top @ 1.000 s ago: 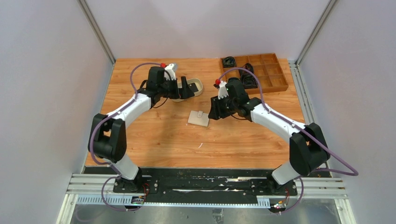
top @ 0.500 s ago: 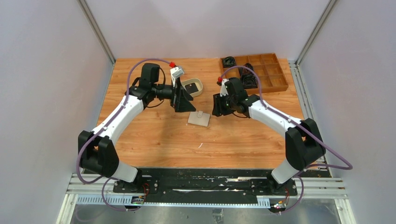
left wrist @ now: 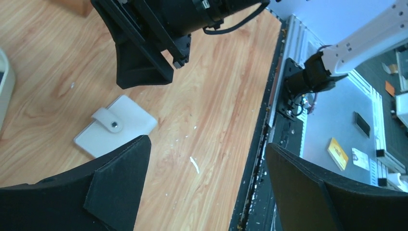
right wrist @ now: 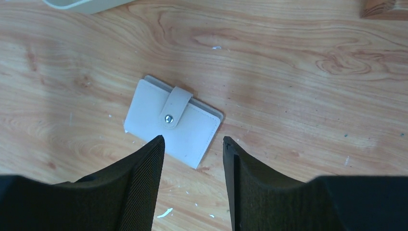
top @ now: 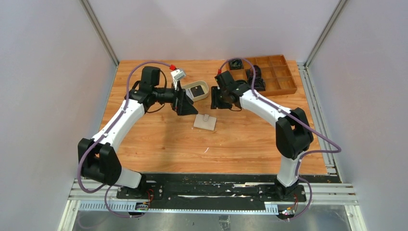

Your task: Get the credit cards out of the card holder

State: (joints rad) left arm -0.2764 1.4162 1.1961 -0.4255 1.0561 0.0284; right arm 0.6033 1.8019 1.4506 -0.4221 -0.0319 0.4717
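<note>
The cream card holder's snap tab point(top: 206, 117) point(right wrist: 175, 107) keeps the card holder shut. So my right gripper goes to that tab next and closes there.
The cream card holder point(top: 205, 121) lies flat on the wood, folded shut with its snap tab fastened point(left wrist: 115, 127) point(right wrist: 173, 122). No credit cards show at it; a small black flat rectangle point(top: 196, 90), maybe one of them, lies in the oval tray. My left gripper point(top: 186, 107) point(left wrist: 207, 144) hovers just left of and behind the holder, wide open and empty. My right gripper point(top: 215, 101) point(right wrist: 192, 139) hangs behind the holder on its right, above it, jaws apart with nothing between them.
The beige oval tray point(top: 206, 86) stands just behind both grippers; its rim shows in the wrist views point(left wrist: 4, 91) point(right wrist: 86, 5). A brown wooden compartment box point(top: 284, 82) with black items sits at the back right. Small white flecks lie on the wood point(left wrist: 193, 164).
The left gripper swung from over the tray toward the card holder. The right gripper drew back from the holder's right edge toward the back and its jaws widened a little. The holder stayed put.
</note>
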